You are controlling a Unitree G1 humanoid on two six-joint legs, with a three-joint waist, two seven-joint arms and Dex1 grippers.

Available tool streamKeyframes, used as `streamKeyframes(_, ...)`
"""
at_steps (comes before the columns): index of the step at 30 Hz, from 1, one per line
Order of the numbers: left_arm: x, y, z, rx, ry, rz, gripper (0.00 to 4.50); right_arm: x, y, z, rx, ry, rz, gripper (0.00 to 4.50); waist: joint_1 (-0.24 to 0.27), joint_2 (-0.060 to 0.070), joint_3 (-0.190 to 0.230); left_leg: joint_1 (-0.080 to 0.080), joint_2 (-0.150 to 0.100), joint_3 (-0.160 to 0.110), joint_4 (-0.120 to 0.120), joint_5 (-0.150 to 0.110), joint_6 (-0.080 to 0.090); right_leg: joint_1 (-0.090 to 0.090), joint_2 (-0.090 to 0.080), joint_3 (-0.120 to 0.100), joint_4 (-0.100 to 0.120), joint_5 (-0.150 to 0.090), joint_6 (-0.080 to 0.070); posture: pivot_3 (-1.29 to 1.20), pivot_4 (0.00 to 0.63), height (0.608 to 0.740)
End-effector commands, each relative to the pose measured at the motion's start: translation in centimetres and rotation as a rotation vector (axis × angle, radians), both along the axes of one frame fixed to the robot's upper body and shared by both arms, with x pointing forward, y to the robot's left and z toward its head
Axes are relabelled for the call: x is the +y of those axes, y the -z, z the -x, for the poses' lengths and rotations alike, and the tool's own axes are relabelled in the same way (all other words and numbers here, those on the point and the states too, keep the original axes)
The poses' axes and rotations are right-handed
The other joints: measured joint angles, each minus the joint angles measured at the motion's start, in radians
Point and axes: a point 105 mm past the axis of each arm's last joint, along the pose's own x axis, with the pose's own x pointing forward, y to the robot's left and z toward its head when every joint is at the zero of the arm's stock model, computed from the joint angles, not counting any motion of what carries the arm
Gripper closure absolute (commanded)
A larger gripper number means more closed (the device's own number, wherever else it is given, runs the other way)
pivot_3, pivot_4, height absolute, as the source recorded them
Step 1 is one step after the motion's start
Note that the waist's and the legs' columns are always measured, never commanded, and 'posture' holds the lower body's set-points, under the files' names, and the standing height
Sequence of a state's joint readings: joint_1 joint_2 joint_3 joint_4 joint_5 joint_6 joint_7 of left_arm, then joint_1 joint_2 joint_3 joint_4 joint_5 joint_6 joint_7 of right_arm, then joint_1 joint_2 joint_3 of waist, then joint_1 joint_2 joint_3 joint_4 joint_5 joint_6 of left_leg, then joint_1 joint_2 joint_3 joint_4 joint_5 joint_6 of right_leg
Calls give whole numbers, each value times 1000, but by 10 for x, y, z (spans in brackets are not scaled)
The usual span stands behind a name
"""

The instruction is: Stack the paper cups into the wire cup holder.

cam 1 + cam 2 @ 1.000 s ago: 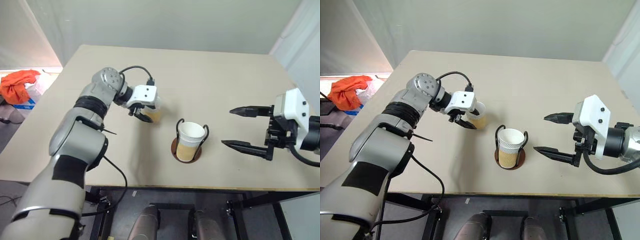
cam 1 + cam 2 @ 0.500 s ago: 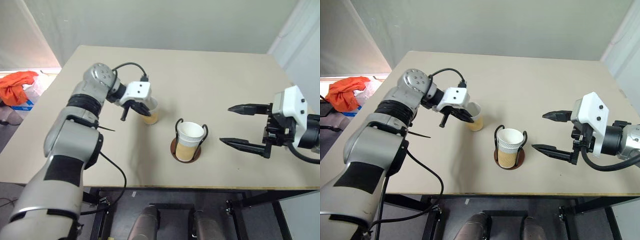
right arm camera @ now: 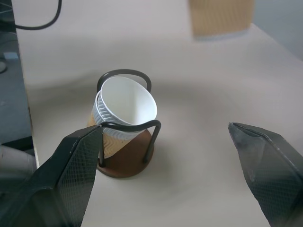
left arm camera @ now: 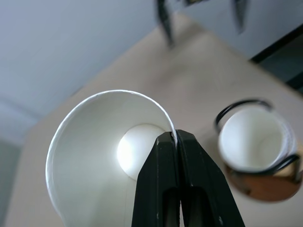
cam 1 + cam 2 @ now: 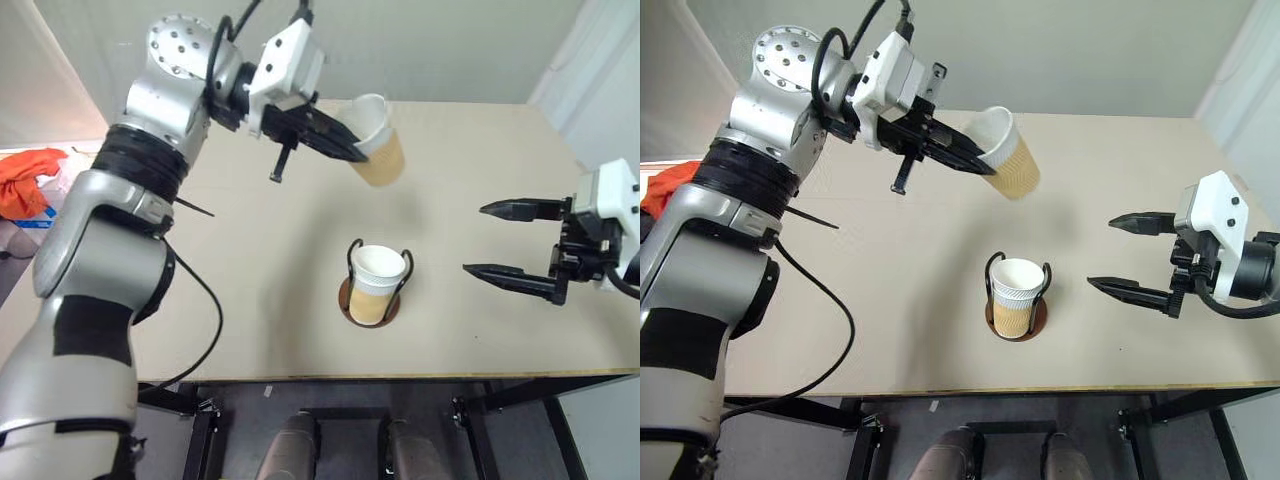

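Next, I release the tan paper cup with my left gripper inside the opening of the nested paper cups (image 5: 378,264) (image 4: 253,139) in the holder. The tan cup now hangs above and behind the holder.
My left gripper (image 5: 356,152) is shut on the rim of a tan paper cup (image 5: 382,152), one finger inside and one outside. The cup hangs tilted in the air, above and behind the wire cup holder (image 5: 346,303). In the left wrist view the fingers (image 4: 163,161) pinch the cup's white rim (image 4: 90,151). The holder stands near the table's front edge with nested paper cups (image 5: 378,277) leaning in its black wire loops. My right gripper (image 5: 475,238) hovers open to the right of the holder, nothing between its fingers (image 3: 71,165).
The beige table (image 5: 230,290) is bare around the holder. An orange cloth (image 5: 22,180) lies on things on the floor beyond the table's left edge. Walls stand close behind the table.
My left gripper has shut on the loose cup's rim and lifted it off the table, up and to the right. The right gripper has stayed open and almost still.
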State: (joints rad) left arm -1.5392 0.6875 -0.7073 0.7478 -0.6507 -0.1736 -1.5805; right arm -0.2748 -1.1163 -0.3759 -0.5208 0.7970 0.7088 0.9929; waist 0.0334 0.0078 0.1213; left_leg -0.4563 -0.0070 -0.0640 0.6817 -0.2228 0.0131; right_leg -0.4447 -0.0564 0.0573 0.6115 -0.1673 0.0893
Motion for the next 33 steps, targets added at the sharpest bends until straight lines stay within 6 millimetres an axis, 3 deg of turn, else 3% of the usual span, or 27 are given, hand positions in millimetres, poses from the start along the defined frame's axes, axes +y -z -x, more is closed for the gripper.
streamKeyframes(1,-2,3,13,18,82,-37,4476,0,-13,0,-70,-10,29,0,-2,0,0,0,1,-1,1,-2,2,0,-2,1,0,0,0,0,150,740)
streamKeyframes(20,-18,19,25,64,186,-114,4476,4,-7,10,-85,39,7,0,-1,3,1,1,1,-2,1,-2,2,2,-1,0,0,0,-1,0,150,740)
streamKeyframes(33,-15,45,27,90,209,-216,4476,4,-3,17,-83,72,-1,0,0,3,1,1,1,-2,2,-3,2,3,-1,0,0,0,0,0,150,740)
